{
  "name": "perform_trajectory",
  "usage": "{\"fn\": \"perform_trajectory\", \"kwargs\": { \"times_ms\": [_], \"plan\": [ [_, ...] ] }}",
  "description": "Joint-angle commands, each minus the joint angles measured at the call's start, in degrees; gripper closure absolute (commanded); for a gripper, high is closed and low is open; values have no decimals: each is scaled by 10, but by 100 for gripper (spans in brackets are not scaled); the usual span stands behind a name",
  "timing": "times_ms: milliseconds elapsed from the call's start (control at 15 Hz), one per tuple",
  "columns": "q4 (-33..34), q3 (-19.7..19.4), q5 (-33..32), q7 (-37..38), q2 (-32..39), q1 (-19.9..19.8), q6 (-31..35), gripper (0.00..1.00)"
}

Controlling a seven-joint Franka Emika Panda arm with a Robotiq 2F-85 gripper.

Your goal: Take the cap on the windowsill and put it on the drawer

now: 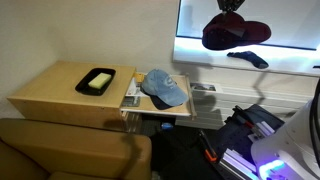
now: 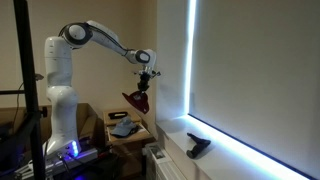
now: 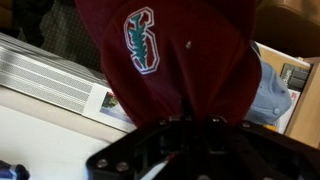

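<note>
Next, I let go of the maroon cap on top of the light blue cap [image 1: 166, 86] [image 3: 266, 95] on the drawer.
The maroon cap [image 1: 235, 34] hangs in the air from my gripper [image 1: 232, 8], above the white windowsill [image 1: 250, 62]. In an exterior view the cap [image 2: 137, 100] dangles below the gripper [image 2: 146, 78], left of the window. In the wrist view the cap [image 3: 170, 50] fills the frame, with a green and red emblem, pinched in the gripper [image 3: 190, 122]. The narrow light-wood drawer [image 1: 158, 110] holds a light blue cap [image 1: 165, 88]; it also shows in the wrist view [image 3: 272, 88]. A dark navy object [image 1: 248, 57] lies on the windowsill [image 2: 215, 155].
A wider light-wood cabinet [image 1: 55, 90] with a black tray [image 1: 98, 81] stands beside the drawer. A radiator [image 3: 50, 75] runs under the sill. A brown sofa [image 1: 60, 150] sits in front. The robot base [image 2: 62, 120] stands by the drawer.
</note>
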Motion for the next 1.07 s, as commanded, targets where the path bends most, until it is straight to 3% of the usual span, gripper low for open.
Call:
{"fn": "perform_trajectory", "kwargs": {
  "times_ms": [0,533,800,933,1000],
  "plan": [
    [1,0,0,-3,0,-2,-1,99],
    [-100,104,-81,58,-3,96,203,99],
    [-137,136,-58,99,2,130,304,99],
    [-145,141,-49,118,7,136,328,99],
    [-127,140,-58,109,9,135,297,99]
  ]
}}
